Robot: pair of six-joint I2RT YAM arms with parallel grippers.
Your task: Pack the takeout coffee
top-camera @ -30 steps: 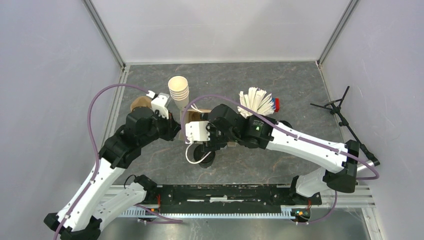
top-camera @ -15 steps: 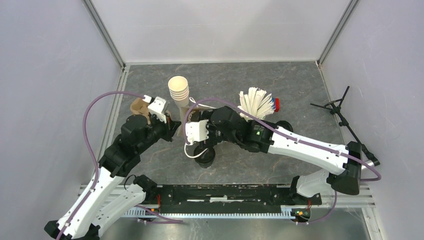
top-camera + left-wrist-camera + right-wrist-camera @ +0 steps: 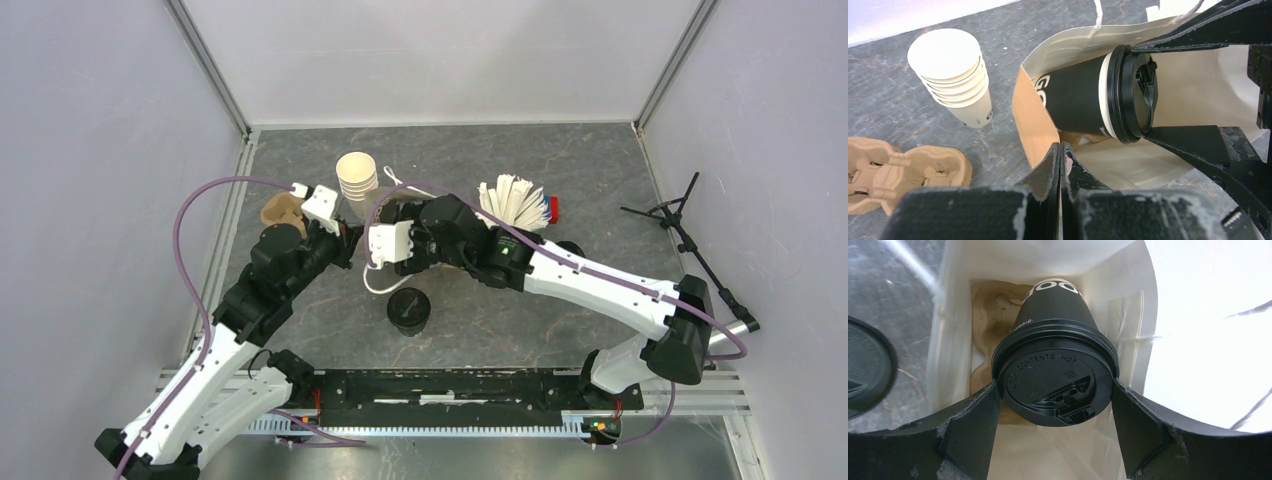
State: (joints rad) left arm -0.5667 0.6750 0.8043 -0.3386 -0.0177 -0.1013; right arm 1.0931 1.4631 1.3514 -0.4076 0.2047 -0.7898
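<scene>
My left gripper should turn the bag by its rim point(image 3: 1052, 126) after I back the cup off, because the cup slants toward the bag's side beside the carrier.
A takeout coffee cup point(image 3: 1055, 305) with a black sleeve and black lid point(image 3: 1130, 92) hangs in the mouth of the paper bag point(image 3: 1033, 110), lid toward the camera. My right gripper point(image 3: 1054, 390) is shut on it, with a finger against each side of the lid. My left gripper point(image 3: 1061, 147) is pinched shut on the bag's near rim, and the bag wall point(image 3: 955, 315) stands open. A brown pulp carrier point(image 3: 988, 315) lies inside the bag behind the cup. A second lidded cup point(image 3: 408, 310) stands on the table nearer the arm bases, seen also as a black lid point(image 3: 863, 370) left of the bag.
A stack of lidless cream cups point(image 3: 357, 180) stands just left of the bag. A loose pulp carrier point(image 3: 280, 210) lies at the far left. White sticks point(image 3: 512, 203) fan out right of the bag, with a black stand point(image 3: 680, 215) near the right wall.
The right gripper carried its cup away from the second cup and into the bag's mouth. The left gripper closed on the bag's rim and moved slightly farther from the bases.
</scene>
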